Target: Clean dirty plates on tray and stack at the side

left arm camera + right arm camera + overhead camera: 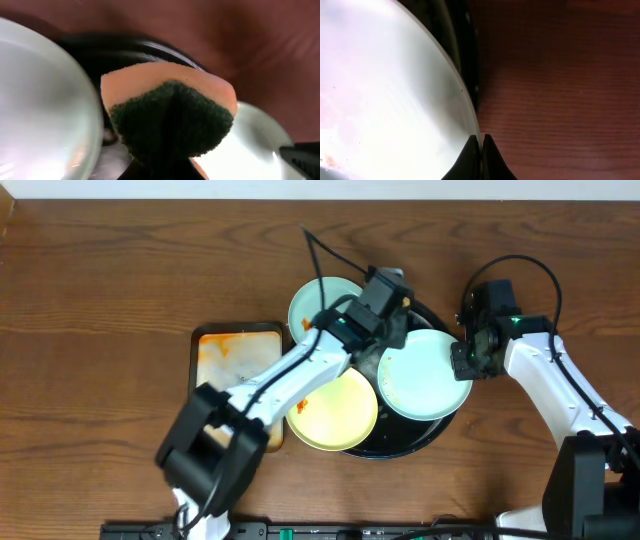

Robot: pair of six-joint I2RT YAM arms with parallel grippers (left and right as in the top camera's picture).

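Note:
Next, I open my left gripper to let go of the sponge in the rectangular metal pan [217, 393], close to the pan's edge that is farthest from the round black tray. The sponge is still held over the tray.
A round black tray [432, 432] holds three plates. A mint-blue plate [312, 300] lies at its back left, a pale yellow plate [335, 415] at its front left, and a second mint-blue plate [425, 378] on the right. My right gripper [466, 360] is shut on the right plate's rim [472, 131]. My left gripper [392, 308] is shut on a sponge [170, 112], orange with a dark green scrub face, held over the tray between the two mint plates [40, 105].
A rectangular metal pan [235, 358] with orange stains sits left of the tray, under my left arm. Brown wooden table [100, 290] lies all around. A black cable loops from my left arm, above the table.

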